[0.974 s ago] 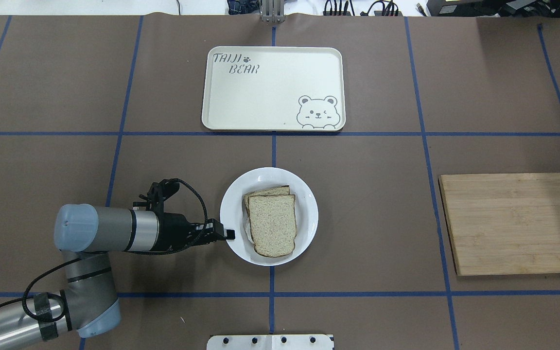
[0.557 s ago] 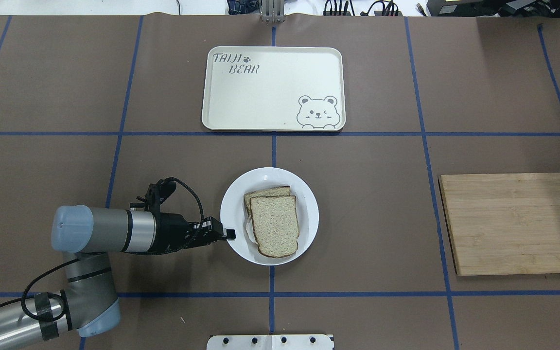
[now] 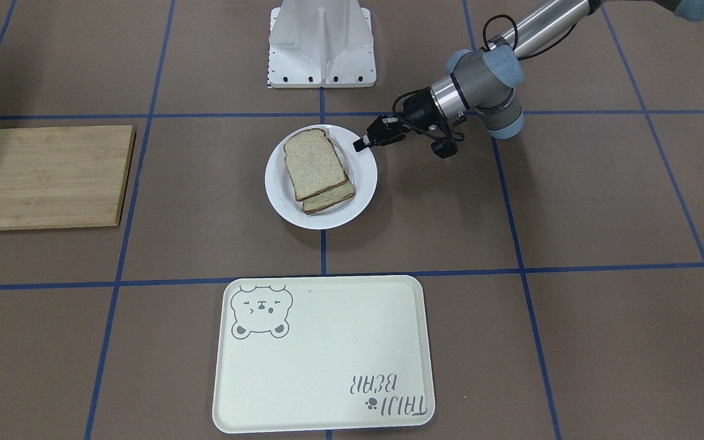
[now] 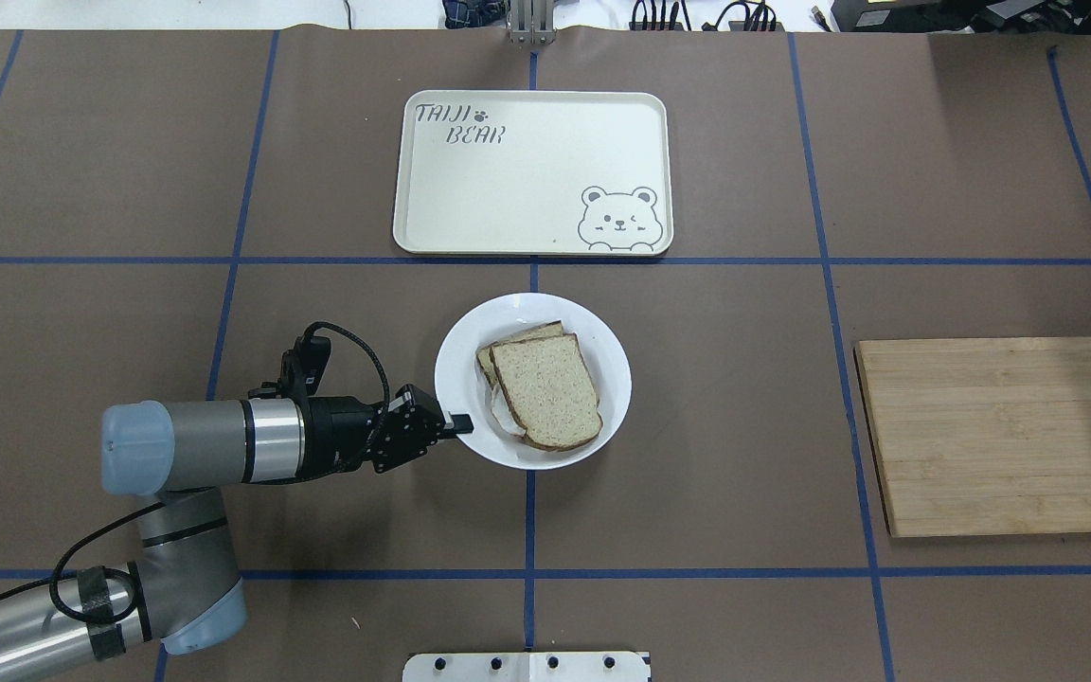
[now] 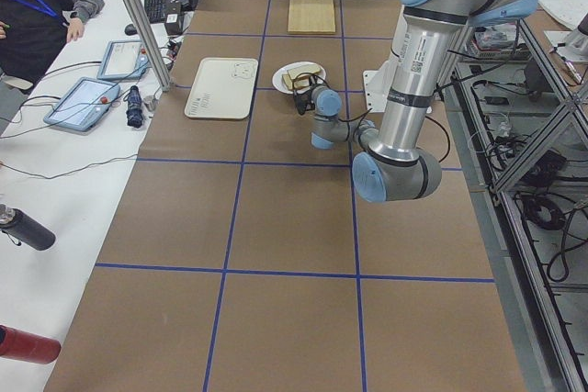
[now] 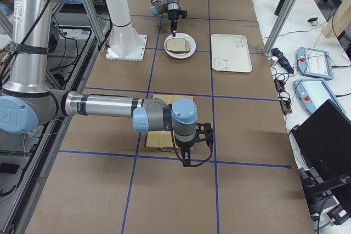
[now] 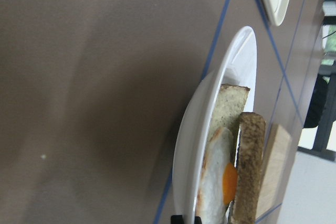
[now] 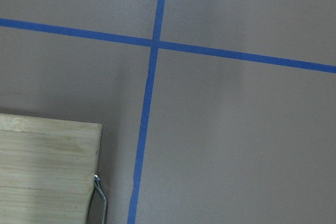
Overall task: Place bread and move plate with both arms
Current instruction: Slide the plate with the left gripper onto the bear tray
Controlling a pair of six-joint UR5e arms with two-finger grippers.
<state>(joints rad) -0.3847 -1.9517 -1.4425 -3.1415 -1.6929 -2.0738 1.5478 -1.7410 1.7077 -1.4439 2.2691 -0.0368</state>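
My left gripper is going to release the white plate in the middle of the cream bear tray [image 3: 335, 357].
The white plate [image 4: 475, 371] is held up off the table with two bread slices stacked on it. The plain bread [image 4: 545, 390] lies on top. Under it, the left wrist view shows a fried egg [image 7: 219, 179] on the lower slice [image 7: 231, 106]. My left gripper [image 4: 458, 425] is shut on the plate's near-left rim, also shown in the front view [image 3: 358, 145], where the plate [image 3: 365, 178] and bread [image 3: 313, 160] show too. My right gripper [image 6: 189, 160] hangs near the cutting board's end; I cannot tell whether it is open or shut.
A cream bear tray [image 4: 531, 170] lies beyond the plate, across a blue tape line. A wooden cutting board [image 4: 1000, 436] lies at the right. The robot's white base [image 3: 321, 43] stands behind the plate. A thin metal loop [image 8: 101, 195] lies by the board's corner.
The left gripper has moved away from the robot toward the tray, taking the plate with it. The plate and bread have turned a little. The right arm shows in the right view.
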